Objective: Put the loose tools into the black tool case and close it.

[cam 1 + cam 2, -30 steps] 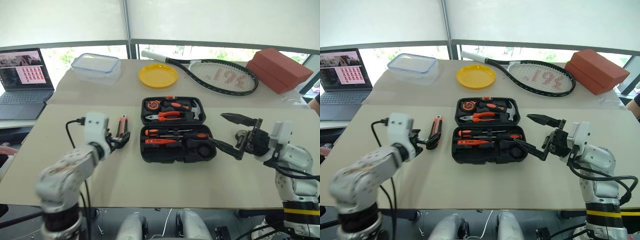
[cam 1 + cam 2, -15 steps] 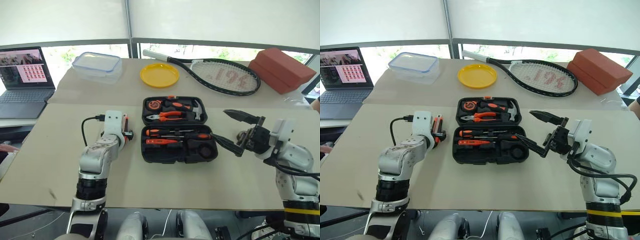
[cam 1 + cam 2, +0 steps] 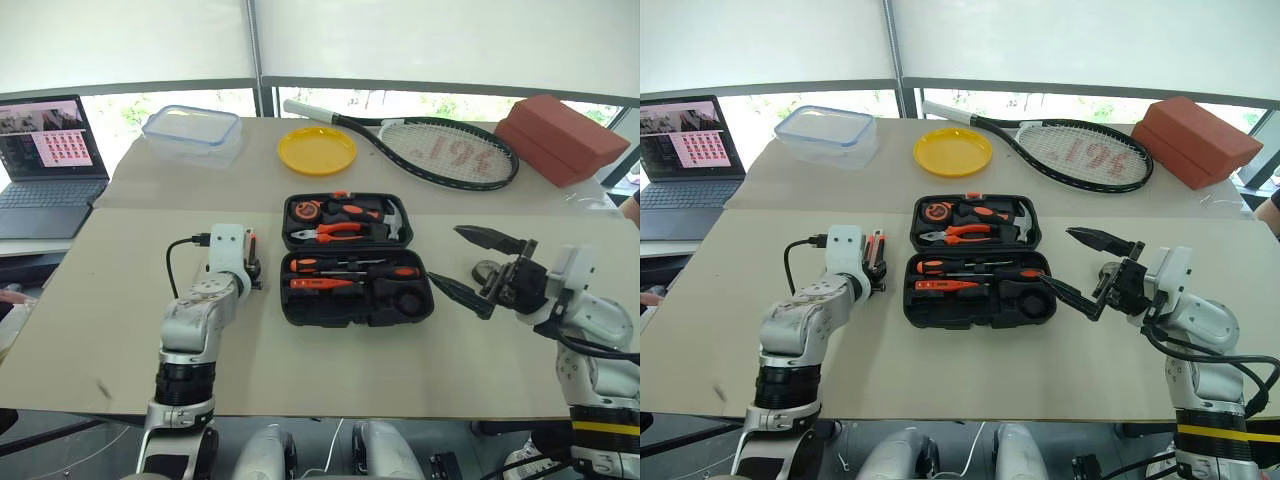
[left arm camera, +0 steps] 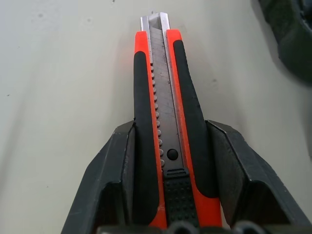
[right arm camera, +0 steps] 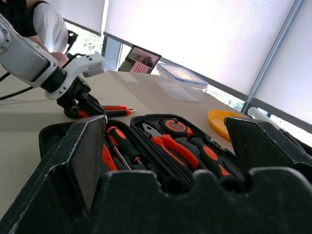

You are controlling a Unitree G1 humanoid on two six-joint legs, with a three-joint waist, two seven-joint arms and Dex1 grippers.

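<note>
Next, the left gripper releases the utility knife between the small all-orange screwdriver and the black tool case's near rim [image 3: 344,304].
The black tool case [image 3: 340,312] lies open at the table's middle. Its far half holds pliers, a hammer and a tape measure. Its near half holds two orange-and-black screwdrivers [image 3: 352,270] and a small all-orange one [image 3: 320,283]. Just left of the case, the orange-black utility knife [image 4: 165,112] lies flat on the table. My left gripper [image 4: 169,127] is shut on its handle, a finger [image 4: 117,165] pressed against each side. My right gripper [image 3: 445,256] hovers open to the right of the case. A small dark grey tape roll [image 3: 488,270] lies on the table behind it, partly hidden.
At the back stand a clear lidded box [image 3: 193,133], a yellow plate [image 3: 317,150], a tennis racket [image 3: 440,150] and a red box [image 3: 558,135]. A laptop [image 3: 45,160] sits on a side table at the far left. A person [image 5: 44,24] is beyond the table's left side.
My left arm came forward and down to the utility knife, and its fingers closed onto the handle. The right gripper stayed open in about the same place.
</note>
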